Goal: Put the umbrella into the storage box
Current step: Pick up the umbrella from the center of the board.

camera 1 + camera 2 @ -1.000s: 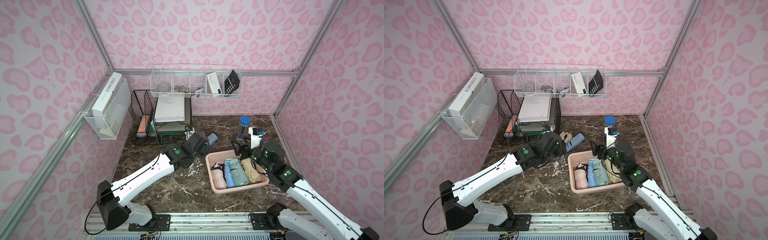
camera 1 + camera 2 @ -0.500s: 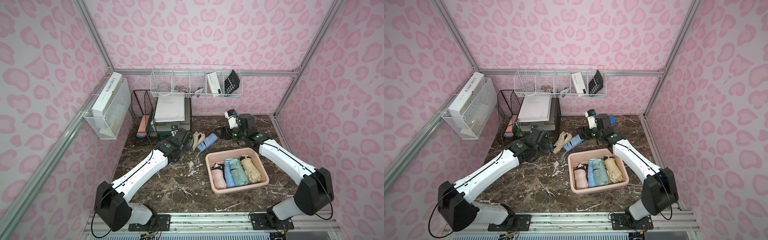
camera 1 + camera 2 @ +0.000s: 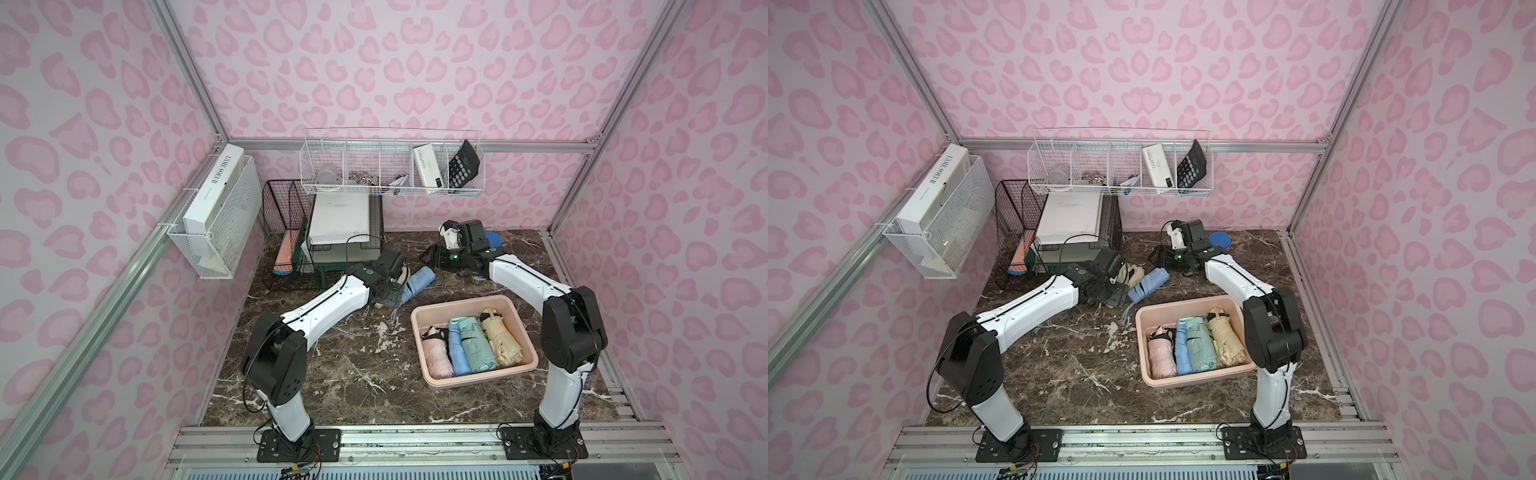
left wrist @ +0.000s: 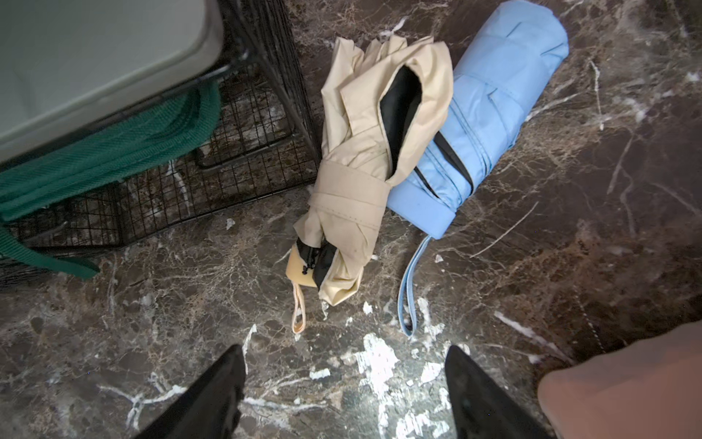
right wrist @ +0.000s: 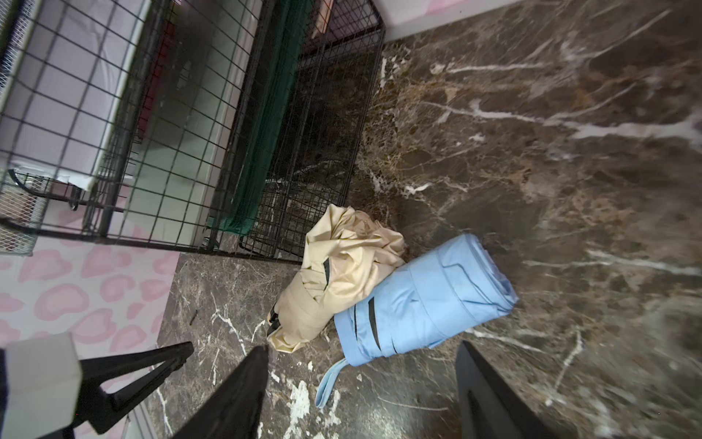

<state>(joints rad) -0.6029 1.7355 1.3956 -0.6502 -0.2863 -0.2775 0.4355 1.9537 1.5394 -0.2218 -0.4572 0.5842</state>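
My right gripper will grip the beige umbrella's ruffled end (image 3: pixel 403 271) (image 5: pixel 359 241) beside the black rack, and the light blue umbrella will stay for now.
The storage box (image 3: pixel 419 332), a pale pink tub, sits at the front right with several folded umbrellas side by side in it. Two more umbrellas lie on the marble beside the black rack: a beige one (image 4: pixel 353 182) and a light blue one (image 4: pixel 490 110), touching each other. My left gripper (image 4: pixel 343 353) hovers open just short of their handle ends, with nothing between its fingers. My right gripper (image 5: pixel 362 347) is also open and empty, facing the blue umbrella (image 5: pixel 429 300) from the back of the table. In a top view the left gripper (image 3: pixel 388 297) covers most of the beige umbrella.
A black wire file rack (image 3: pixel 286 232) holding a white box stands at the back left, close to the umbrellas. White wire baskets (image 3: pixel 390 166) hang on the walls. A blue-lidded jar (image 3: pixel 493 240) stands behind the right arm.
The right arm swung from beside the storage box to the back of the table, now facing the loose umbrellas. The left gripper came down toward them.
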